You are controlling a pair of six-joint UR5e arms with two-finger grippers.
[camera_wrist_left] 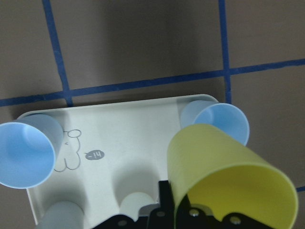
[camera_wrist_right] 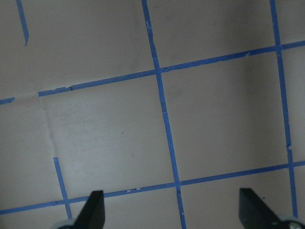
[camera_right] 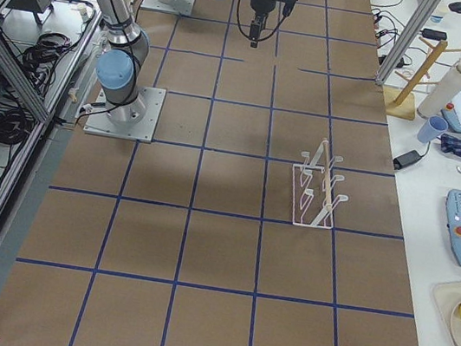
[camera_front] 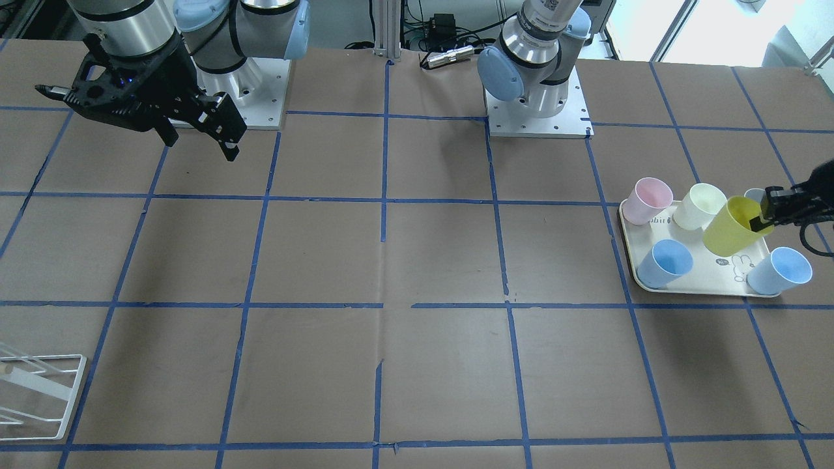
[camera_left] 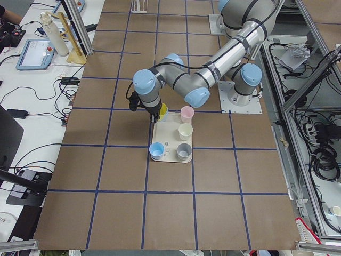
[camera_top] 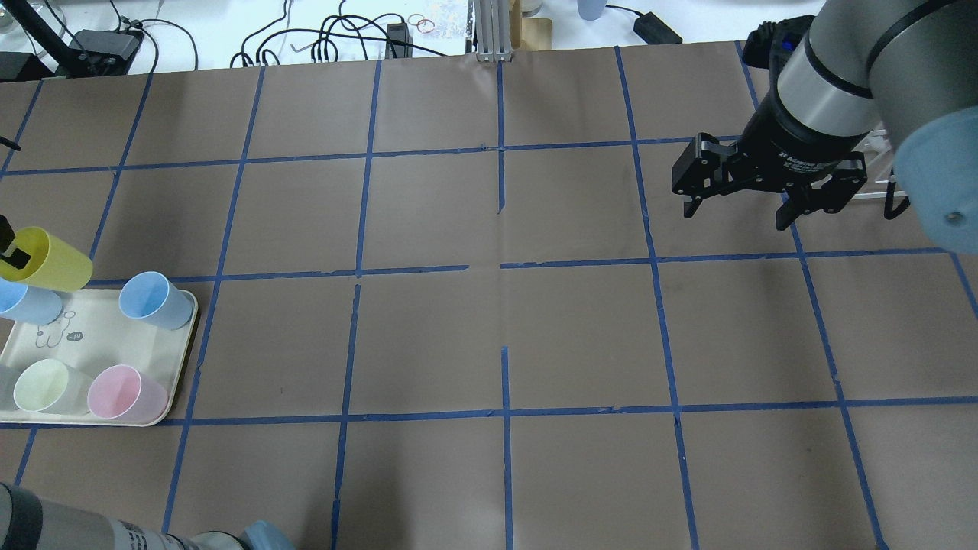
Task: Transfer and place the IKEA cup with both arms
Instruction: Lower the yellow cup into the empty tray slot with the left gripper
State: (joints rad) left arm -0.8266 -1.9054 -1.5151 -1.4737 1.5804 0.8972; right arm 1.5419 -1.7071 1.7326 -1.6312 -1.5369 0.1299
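The robot's left gripper should release the yellow cup on the white tray point(camera_front: 707, 279) point(camera_wrist_left: 121, 124) between the two blue cups.
The bright yellow IKEA cup point(camera_front: 735, 228) is tilted and held by its rim in my left gripper point(camera_front: 763, 219), above the white tray point(camera_front: 707, 277). It also shows in the overhead view point(camera_top: 52, 261) and close up in the left wrist view point(camera_wrist_left: 224, 171), where one black finger point(camera_wrist_left: 165, 198) presses outside its wall. My right gripper point(camera_top: 735, 218) is open and empty, hovering above bare table far from the tray; the right wrist view shows its two fingertips point(camera_wrist_right: 94, 210) spread over blue tape lines.
On the tray stand a pink cup point(camera_front: 649, 200), a cream cup point(camera_front: 699, 206), two blue cups point(camera_front: 664, 262) point(camera_front: 780, 270) and a grey cup point(camera_front: 754, 194). A white wire rack point(camera_front: 39, 391) sits on the right arm's side of the table.
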